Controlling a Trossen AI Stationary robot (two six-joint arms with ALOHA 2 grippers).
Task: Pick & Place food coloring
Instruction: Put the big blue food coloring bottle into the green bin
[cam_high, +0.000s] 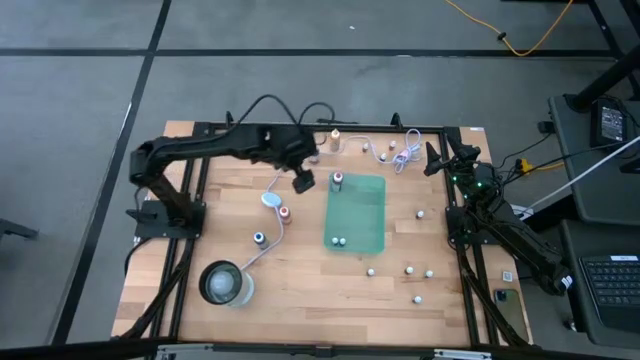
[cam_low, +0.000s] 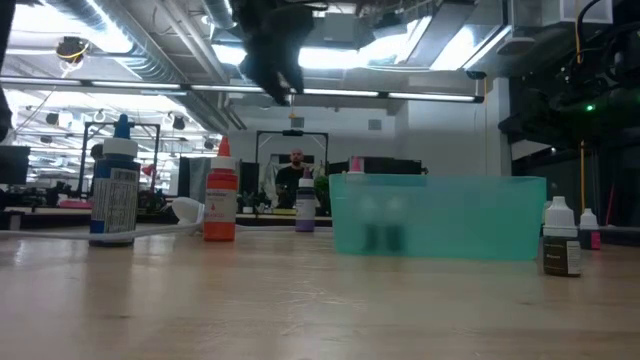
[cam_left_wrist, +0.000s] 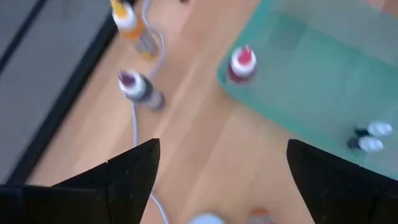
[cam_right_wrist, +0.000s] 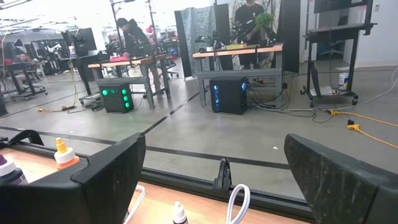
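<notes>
I should next close my left gripper on the white cap (cam_high: 259, 238) of the blue food coloring bottle, the one that is close to the round glass container.
Small food coloring bottles stand about the table: a red-capped one (cam_high: 338, 180) and two white-capped ones (cam_high: 340, 241) inside the green tray (cam_high: 365, 215), others on the wood, among them red (cam_high: 284, 212), blue (cam_high: 259, 238) and orange (cam_high: 335, 140). My left gripper (cam_high: 303, 182) hovers open above the table just left of the tray's far left corner. Its wrist view shows the red-capped bottle (cam_left_wrist: 242, 62), a dark purple one (cam_left_wrist: 138, 88) and an orange one (cam_left_wrist: 127, 22) below my left gripper (cam_left_wrist: 222, 146). My right gripper (cam_high: 432, 160) waits open (cam_right_wrist: 214, 143) at the far right edge, holding nothing.
A pale-blue puck (cam_high: 271, 200) on a white cable lies left of the tray. A round glass container (cam_high: 225, 283) stands near the left front. Several white-capped bottles (cam_high: 408, 269) dot the wood right of the tray. More cable loops lie along the far edge (cam_high: 385, 150).
</notes>
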